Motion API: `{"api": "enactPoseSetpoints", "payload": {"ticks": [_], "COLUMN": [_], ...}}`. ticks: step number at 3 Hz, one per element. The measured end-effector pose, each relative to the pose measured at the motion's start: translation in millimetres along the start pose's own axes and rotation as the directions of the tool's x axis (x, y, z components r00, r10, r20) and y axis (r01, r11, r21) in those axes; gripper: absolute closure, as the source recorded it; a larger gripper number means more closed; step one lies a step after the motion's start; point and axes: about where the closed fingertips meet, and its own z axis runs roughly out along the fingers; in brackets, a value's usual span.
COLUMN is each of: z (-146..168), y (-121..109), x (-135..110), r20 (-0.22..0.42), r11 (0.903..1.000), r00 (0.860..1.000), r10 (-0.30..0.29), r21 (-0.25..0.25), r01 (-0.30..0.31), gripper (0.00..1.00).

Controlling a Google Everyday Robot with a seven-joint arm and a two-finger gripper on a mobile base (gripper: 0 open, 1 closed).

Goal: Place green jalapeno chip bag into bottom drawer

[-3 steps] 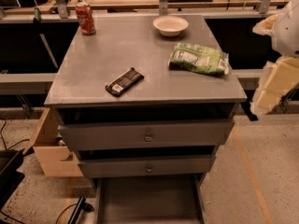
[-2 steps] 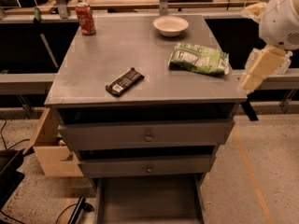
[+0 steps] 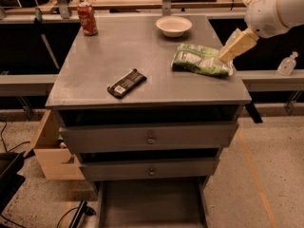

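The robot's gripper needs to close on the green jalapeno chip bag near its end farther from the black wrapped bar [image 3: 216, 61].
The green jalapeno chip bag [image 3: 198, 59] lies flat on the right side of the grey cabinet top [image 3: 128, 56]. My gripper [image 3: 226, 56] hangs from the white arm at the upper right. Its cream tip is at the bag's right end, just above or touching it; I cannot tell which. The bottom drawer [image 3: 152, 204] is pulled out at the cabinet's foot, with a bare grey floor.
A flat black wrapped bar [image 3: 127, 83] lies left of centre on the top. A red can [image 3: 87, 19] stands at the back left and a white bowl [image 3: 174, 26] at the back. Two knobbed upper drawers [image 3: 150, 137] are slightly ajar. A cardboard box [image 3: 51, 152] sits at the left.
My gripper has moved left from beside the cabinet's right edge to the right end of the chip bag. The bag and the drawers have not moved.
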Motion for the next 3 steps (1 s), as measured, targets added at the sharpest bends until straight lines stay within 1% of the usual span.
{"api": "enactPoseSetpoints", "payload": {"ticks": [1, 2, 3], "z": [6.9, 19.6, 43.2], "y": [-5.5, -3.4, -19.5], "x": [1.6, 12.2, 31.3], "r20": [0.013, 0.01, -0.007], "r11": [0.9998, 0.9978, 0.9902], "r00": [1.0, 0.998, 0.991], "r10": [0.01, 0.062, 0.13], "r21": [0.017, 0.024, 0.052], "r01": [-0.011, -0.062, -0.13], "gripper": [0.0, 0.0, 0.0]}}
